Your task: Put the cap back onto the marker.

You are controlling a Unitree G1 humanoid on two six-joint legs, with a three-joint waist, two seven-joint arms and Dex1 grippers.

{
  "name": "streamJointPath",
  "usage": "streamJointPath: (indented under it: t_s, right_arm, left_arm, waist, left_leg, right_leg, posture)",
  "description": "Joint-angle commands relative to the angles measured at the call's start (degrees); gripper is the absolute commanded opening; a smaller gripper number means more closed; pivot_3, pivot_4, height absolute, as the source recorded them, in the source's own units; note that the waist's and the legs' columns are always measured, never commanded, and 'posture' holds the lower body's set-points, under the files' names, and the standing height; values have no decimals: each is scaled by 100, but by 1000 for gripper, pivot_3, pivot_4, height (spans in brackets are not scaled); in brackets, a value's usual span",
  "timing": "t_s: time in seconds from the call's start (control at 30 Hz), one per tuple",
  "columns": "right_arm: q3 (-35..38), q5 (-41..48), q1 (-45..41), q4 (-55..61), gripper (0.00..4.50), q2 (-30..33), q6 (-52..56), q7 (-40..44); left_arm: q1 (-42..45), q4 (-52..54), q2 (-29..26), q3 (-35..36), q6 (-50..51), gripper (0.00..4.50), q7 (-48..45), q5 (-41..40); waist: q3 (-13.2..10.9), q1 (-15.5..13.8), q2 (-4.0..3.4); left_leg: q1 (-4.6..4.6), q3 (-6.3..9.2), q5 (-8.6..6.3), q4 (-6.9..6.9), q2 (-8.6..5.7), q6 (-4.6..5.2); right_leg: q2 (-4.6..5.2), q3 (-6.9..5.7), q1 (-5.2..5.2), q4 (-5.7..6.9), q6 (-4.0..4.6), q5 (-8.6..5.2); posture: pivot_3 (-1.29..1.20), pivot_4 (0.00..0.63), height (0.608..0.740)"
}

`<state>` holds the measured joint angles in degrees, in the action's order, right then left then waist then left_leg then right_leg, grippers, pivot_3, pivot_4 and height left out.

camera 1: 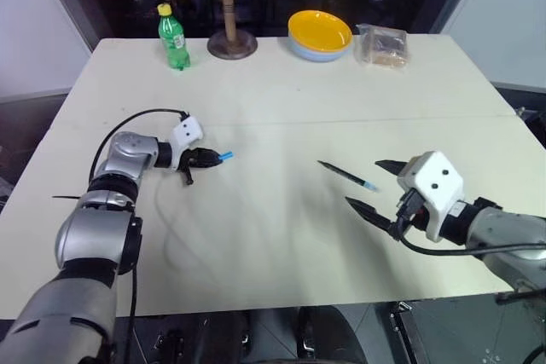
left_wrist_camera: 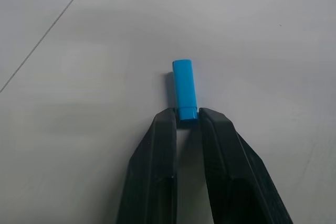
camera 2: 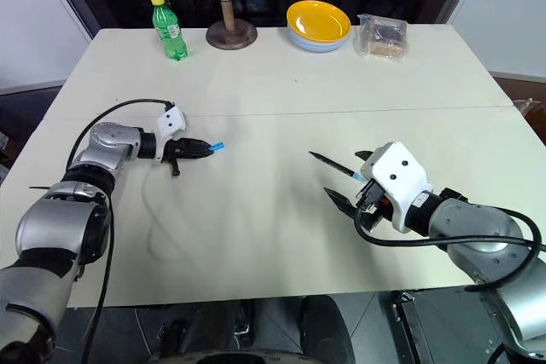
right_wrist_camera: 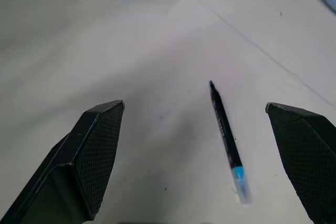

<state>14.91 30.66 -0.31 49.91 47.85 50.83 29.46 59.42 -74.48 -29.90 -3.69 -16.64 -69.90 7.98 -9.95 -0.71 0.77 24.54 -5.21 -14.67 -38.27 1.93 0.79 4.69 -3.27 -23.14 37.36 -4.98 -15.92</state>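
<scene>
The cap is pinched only at its near end by my left gripper, so that gripper should open, move forward and close around the cap's middle (left_wrist_camera: 185,88) before lifting it toward the marker.
The cap (left_wrist_camera: 184,87) is a short bright blue cylinder lying on the pale table (camera 1: 273,245) left of centre. My left gripper's (left_wrist_camera: 187,116) fingers are at its near end, shut on it, and most of the cap sticks out beyond the fingertips (camera 1: 225,157). The marker (camera 1: 347,176) is a thin dark stick with a light blue band, lying flat right of centre with its dark tip pointing away from me. My right gripper (camera 1: 365,182) hovers just short of the marker's banded end (right_wrist_camera: 237,174), jaws spread wide and holding nothing.
Along the table's far edge stand a green bottle (camera 1: 173,37), a wooden stand (camera 1: 230,6), a yellow bowl on a pale one (camera 1: 320,33) and a clear bag with something brown in it (camera 1: 382,45). A black cable (camera 1: 136,121) loops over my left forearm.
</scene>
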Motion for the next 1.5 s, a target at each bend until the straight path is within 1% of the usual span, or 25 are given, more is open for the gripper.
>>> streamJointPath:
  t_s: [0.03,0.33,0.43,0.5,1.07,1.37,1.47,1.5]
  right_arm:
    - [62,12,-63,151,4500,-12,-58,-45]
    - [39,20,-133,102,4500,18,-74,-3]
    - [33,11,-154,76,4500,34,-81,20]
    - [24,4,-178,59,4500,46,-87,35]
    - [19,-42,-229,7,4500,81,-127,97]
    - [58,-27,-180,68,4500,71,-96,72]
    - [47,-33,-177,70,4500,67,-94,62]
    - [40,-34,-184,67,4500,65,-93,58]
  left_arm:
    - [34,46,-56,-80,-59,757,-80,90]
    - [-25,40,-31,-93,-17,757,42,135]
    - [-33,49,-4,-58,-49,1569,123,103]
    - [-39,63,22,-55,-91,2466,130,88]
    - [-47,54,325,-21,-150,2466,372,46]
    - [-101,21,336,-93,-66,2466,401,123]
    - [-111,13,307,-126,-31,1698,361,154]
    - [-113,12,301,-129,-23,1153,351,157]
  waist:
    - [0,1,0]
    - [0,1,0]
    - [0,-1,0]
    - [0,-2,1]
    - [2,-18,2]
    - [3,-15,3]
    - [3,-15,3]
    - [3,-12,3]
  left_leg:
    - [0,0,0,0,0,0]
    - [0,0,0,0,0,0]
    - [-1,0,0,0,0,0]
    - [0,0,0,0,0,0]
    - [-1,8,0,-5,-3,1]
    - [-2,10,0,-6,-3,1]
    - [-2,10,1,-6,-3,1]
    - [-3,10,1,-6,-3,1]
  right_leg:
    - [0,0,0,0,0,0]
    - [0,0,0,0,0,0]
    - [0,0,0,0,0,0]
    - [0,0,1,0,0,0]
    - [1,-1,8,0,-2,1]
    - [1,-1,11,0,-3,1]
    - [1,-1,11,0,-3,1]
    - [1,-1,12,0,-3,1]
  posture:
    - [0,150,740]
    - [0,150,740]
    - [0,150,740]
    - [0,150,740]
    - [0,150,740]
    - [0,150,740]
    - [0,150,740]
    - [0,150,740]
